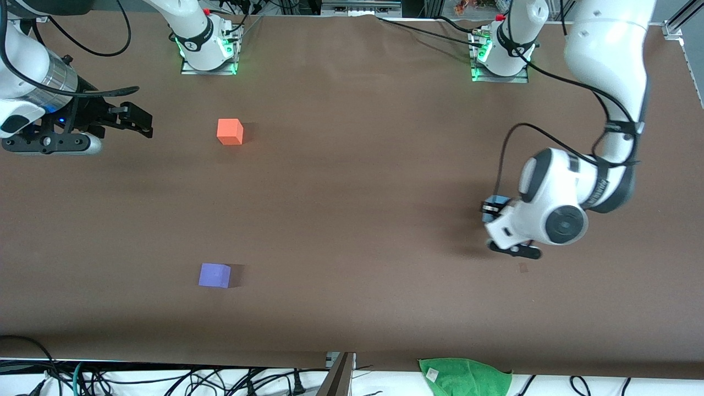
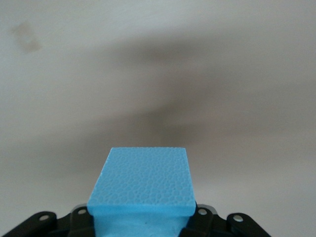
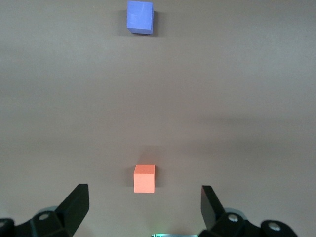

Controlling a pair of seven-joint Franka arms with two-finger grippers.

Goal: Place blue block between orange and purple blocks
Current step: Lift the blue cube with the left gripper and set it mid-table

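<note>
Next, my left gripper lets go of the blue block in the middle of the brown table (image 1: 376, 198), short of the purple block, as I set it there.
The blue block (image 1: 498, 201) is held in my left gripper (image 1: 491, 212) just above the table toward the left arm's end; in the left wrist view the blue block (image 2: 141, 185) fills the space between the fingers. The orange block (image 1: 230, 132) sits on the table toward the right arm's end. The purple block (image 1: 214, 275) lies nearer to the front camera than the orange one. My right gripper (image 1: 135, 118) waits open and empty, raised beside the orange block at the right arm's end. The right wrist view shows the orange block (image 3: 144, 178) and the purple block (image 3: 139, 17).
The brown table (image 1: 352, 220) is bare between the blocks and the left gripper. A green cloth (image 1: 465, 375) lies off the table's front edge, among cables. The arm bases (image 1: 209, 49) stand along the table's edge farthest from the camera.
</note>
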